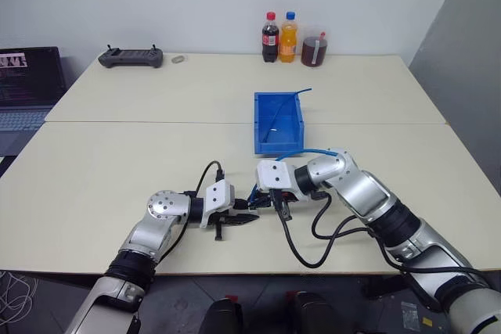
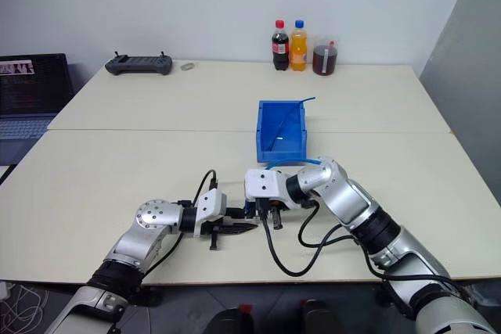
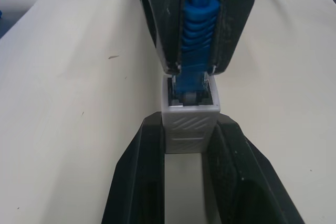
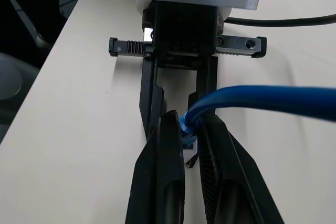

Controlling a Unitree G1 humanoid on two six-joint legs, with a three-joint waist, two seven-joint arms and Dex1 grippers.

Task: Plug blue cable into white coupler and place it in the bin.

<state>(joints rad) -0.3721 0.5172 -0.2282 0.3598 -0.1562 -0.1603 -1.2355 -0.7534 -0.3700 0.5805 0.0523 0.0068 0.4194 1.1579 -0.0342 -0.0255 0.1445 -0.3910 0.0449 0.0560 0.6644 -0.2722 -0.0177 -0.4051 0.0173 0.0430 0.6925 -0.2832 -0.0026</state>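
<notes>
Next, I let go of the blue cable and white coupler with my right gripper inside the bin (image 1: 272, 135), near the bin's front side.
Near the table's front edge my two grippers meet tip to tip. My left gripper (image 3: 190, 124) is shut on the white coupler (image 3: 190, 129), whose dark opening faces the other gripper. My right gripper (image 4: 188, 124) is shut on the ribbed blue boot of the blue cable (image 3: 198, 30). The plug's tip sits in the coupler's opening; how deep it sits I cannot tell. From the right gripper the blue cable (image 1: 313, 152) arcs back toward the bin (image 1: 259, 119), a blue open-top box just beyond the grippers. A length of cable lies inside the bin and pokes over its far right corner.
At the table's far edge stand a cola bottle (image 1: 270, 37), an orange bottle (image 1: 289, 37) and a cup of dark drink (image 1: 314, 51). A black controller (image 1: 131, 57) lies at the far left, a laptop (image 1: 27, 84) beyond the left edge. Black robot wire (image 1: 301, 249) loops by my right arm.
</notes>
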